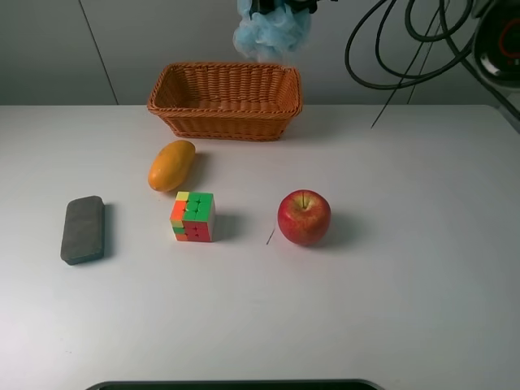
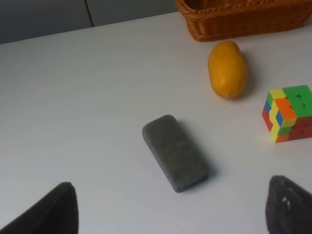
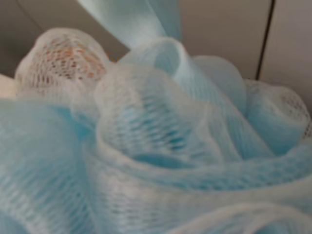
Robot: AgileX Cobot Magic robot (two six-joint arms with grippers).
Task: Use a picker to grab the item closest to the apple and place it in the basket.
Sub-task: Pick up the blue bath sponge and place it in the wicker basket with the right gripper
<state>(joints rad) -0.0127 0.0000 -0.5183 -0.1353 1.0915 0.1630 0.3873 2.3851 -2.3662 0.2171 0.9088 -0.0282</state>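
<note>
Next, my right gripper lets go of the light blue bath pouf in the middle of the wicker basket (image 1: 223,87).
A red apple (image 1: 304,217) stands on the white table, right of centre. A wicker basket (image 1: 223,118) stands at the back. A light blue mesh bath pouf (image 1: 271,31) hangs in the air above the basket's right half, under my right gripper (image 1: 276,6), which is mostly cut off by the top edge. The pouf (image 3: 161,146) fills the right wrist view and hides the fingers. My left gripper (image 2: 170,209) is open and empty, its dark fingertips (image 2: 53,212) wide apart above the table near a grey eraser (image 2: 176,152). It does not show in the exterior view.
A multicoloured cube (image 1: 193,216) sits left of the apple, a yellow mango (image 1: 171,165) behind it, and the grey eraser (image 1: 83,228) at the far left. Black cables (image 1: 406,49) hang at the back right. Mango (image 2: 227,69), cube (image 2: 288,112) and basket (image 2: 243,22) show in the left wrist view.
</note>
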